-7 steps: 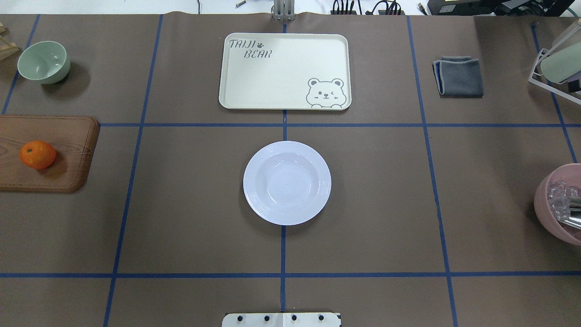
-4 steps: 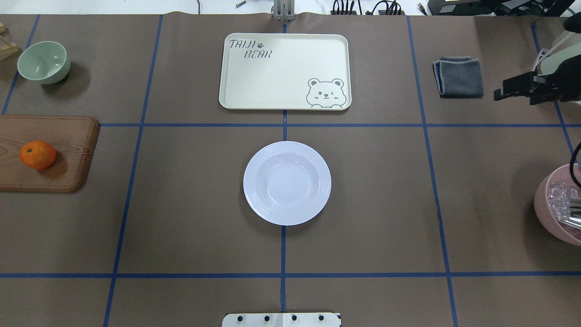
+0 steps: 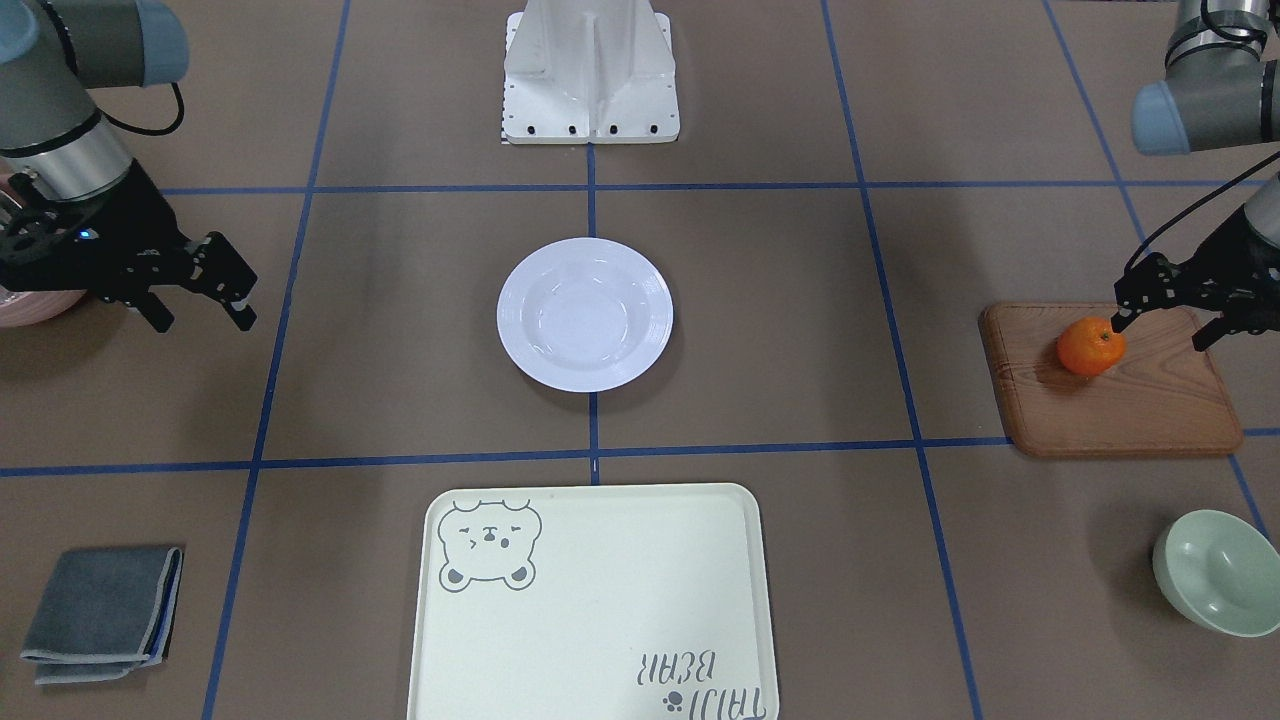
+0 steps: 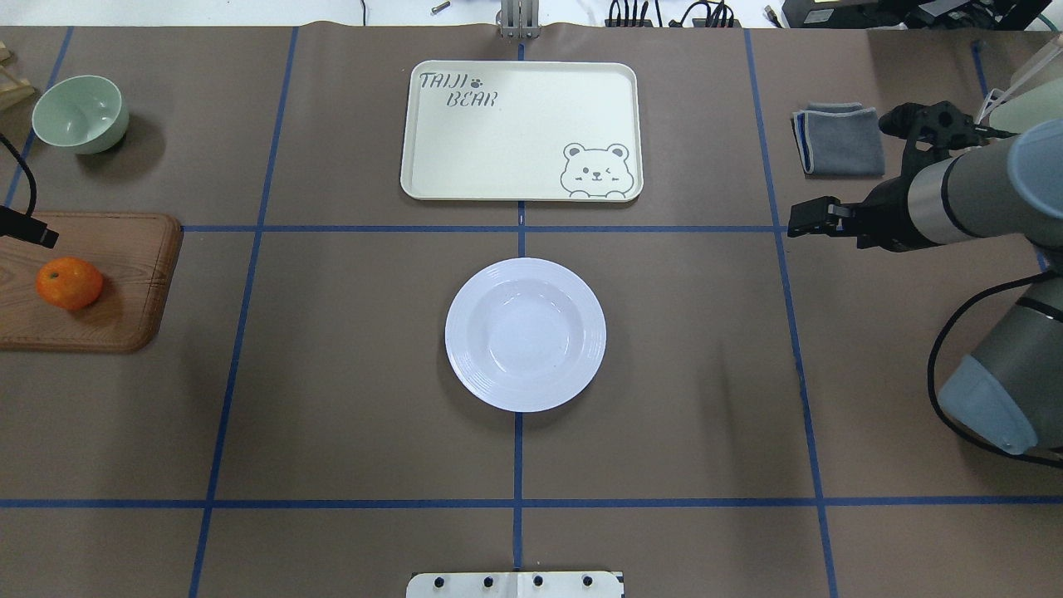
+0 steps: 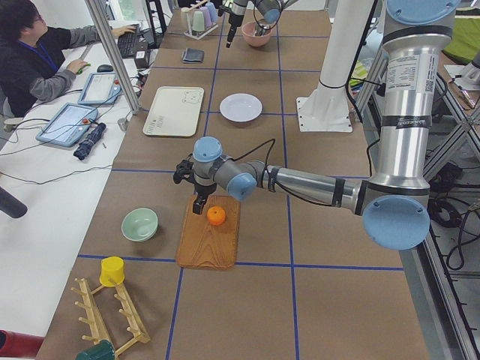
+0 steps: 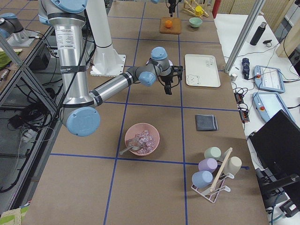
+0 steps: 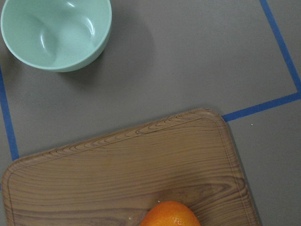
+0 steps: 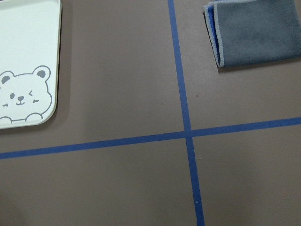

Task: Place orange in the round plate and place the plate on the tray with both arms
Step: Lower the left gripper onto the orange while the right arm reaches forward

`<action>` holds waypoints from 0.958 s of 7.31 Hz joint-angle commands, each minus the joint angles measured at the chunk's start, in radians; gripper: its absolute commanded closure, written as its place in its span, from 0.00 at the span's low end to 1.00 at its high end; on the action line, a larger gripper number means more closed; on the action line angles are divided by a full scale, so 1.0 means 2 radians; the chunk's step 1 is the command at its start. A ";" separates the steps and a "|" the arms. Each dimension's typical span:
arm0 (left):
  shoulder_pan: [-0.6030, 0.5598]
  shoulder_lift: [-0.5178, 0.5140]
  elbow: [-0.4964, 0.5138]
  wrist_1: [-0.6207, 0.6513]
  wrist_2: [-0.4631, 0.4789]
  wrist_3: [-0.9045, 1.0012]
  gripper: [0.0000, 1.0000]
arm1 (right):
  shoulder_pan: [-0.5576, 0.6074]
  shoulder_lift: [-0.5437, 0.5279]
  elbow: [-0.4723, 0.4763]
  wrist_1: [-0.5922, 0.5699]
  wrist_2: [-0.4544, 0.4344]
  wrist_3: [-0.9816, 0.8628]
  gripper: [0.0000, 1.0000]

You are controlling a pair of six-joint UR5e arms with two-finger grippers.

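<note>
My left gripper will pick up the orange on the brown wooden board next, with its fingers closing on the orange's opposite sides [image 3: 1090,346] [image 7: 170,218].
The orange [image 3: 1091,346] [image 4: 69,283] [image 7: 170,214] lies on a brown wooden board [image 3: 1130,410]. My left gripper [image 3: 1160,330] [image 5: 199,204] hovers open well above the board beside the orange, with nothing between its fingers. The white round plate [image 4: 525,334] [image 3: 585,314] sits empty at the table's centre. Beyond it lies the cream tray [image 4: 521,130] [image 3: 590,600] [image 8: 23,61] with the bear drawing, also empty. My right gripper [image 3: 200,320] [image 4: 801,223] is open in the air, to the right of the plate and tray, holding nothing.
A mint-green bowl [image 4: 80,112] [image 7: 56,33] stands beyond the board. A folded grey cloth [image 4: 839,139] [image 8: 258,30] lies at the far right. A pink bowl [image 6: 142,139] and a cup rack [image 6: 215,173] are at the right end. A person [image 5: 37,52] sits across the table.
Both arms have come into the overhead view: the right arm swung in from the right edge toward the centre, and the left gripper appeared at the left edge over the board. Plate, orange and tray stayed put.
</note>
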 commanded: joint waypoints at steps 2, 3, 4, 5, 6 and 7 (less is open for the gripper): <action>0.039 0.006 0.004 -0.009 0.030 -0.029 0.01 | -0.022 0.006 0.002 -0.013 -0.017 0.002 0.00; 0.046 0.006 0.020 -0.019 0.034 -0.028 0.01 | -0.022 0.006 0.002 -0.013 -0.017 0.002 0.00; 0.054 0.006 0.037 -0.041 0.037 -0.028 0.01 | -0.023 0.006 0.001 -0.013 -0.023 0.002 0.00; 0.054 0.006 0.062 -0.070 0.037 -0.028 0.01 | -0.025 0.006 0.001 -0.013 -0.028 0.002 0.00; 0.055 0.005 0.077 -0.091 0.037 -0.030 0.01 | -0.026 0.006 0.000 -0.013 -0.029 0.002 0.00; 0.063 0.005 0.076 -0.096 0.037 -0.043 0.01 | -0.026 0.006 0.000 -0.013 -0.030 0.002 0.00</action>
